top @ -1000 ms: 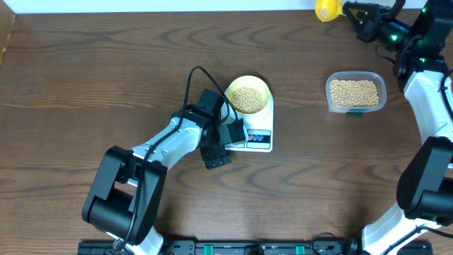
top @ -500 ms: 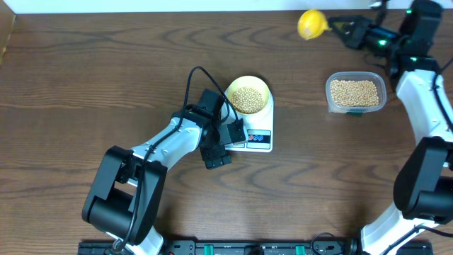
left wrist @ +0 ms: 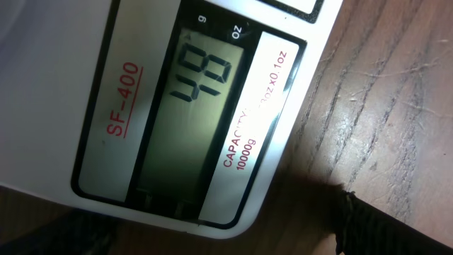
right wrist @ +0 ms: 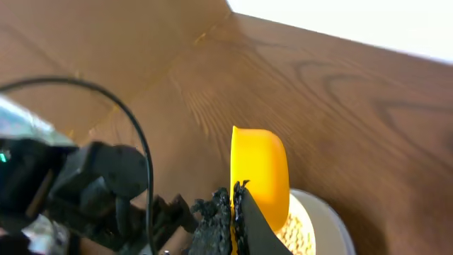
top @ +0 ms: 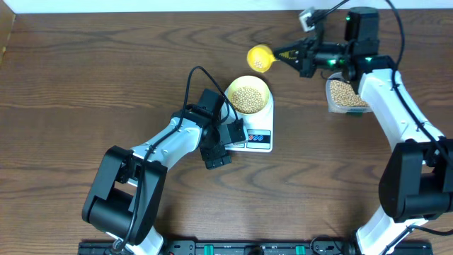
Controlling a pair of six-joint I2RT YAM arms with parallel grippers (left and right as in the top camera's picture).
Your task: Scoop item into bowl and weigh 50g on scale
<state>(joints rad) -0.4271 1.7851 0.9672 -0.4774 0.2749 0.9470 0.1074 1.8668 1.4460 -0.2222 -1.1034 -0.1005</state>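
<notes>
Next, I let go of the bright yellow scoop with my right gripper on the beans in the clear tub (top: pixel 373 88), with the scoop's handle across the tub's rim.
The pale yellow bowl (top: pixel 248 95), holding tan beans (top: pixel 247 99), sits on the white scale (top: pixel 256 138). In the left wrist view the scale's display (left wrist: pixel 195 85) reads 48. My left gripper (top: pixel 230 134) hovers at the scale's front edge; its jaws are hardly visible. My right gripper (top: pixel 291 54) is shut on the handle of the bright yellow scoop (top: pixel 260 57), held in the air just beyond the bowl. The right wrist view shows the scoop (right wrist: pixel 262 177) on edge over the bowl (right wrist: pixel 322 227). More beans fill the clear tub (top: pixel 343 95) at the right.
A black cable (top: pixel 192 81) loops up from the left arm beside the bowl. The right arm reaches over the clear tub. A white wall edge runs along the table's far side.
My right arm has swung left from the far right corner, carrying the yellow scoop to just beyond the bowl. The left arm, bowl and scale have not moved.
</notes>
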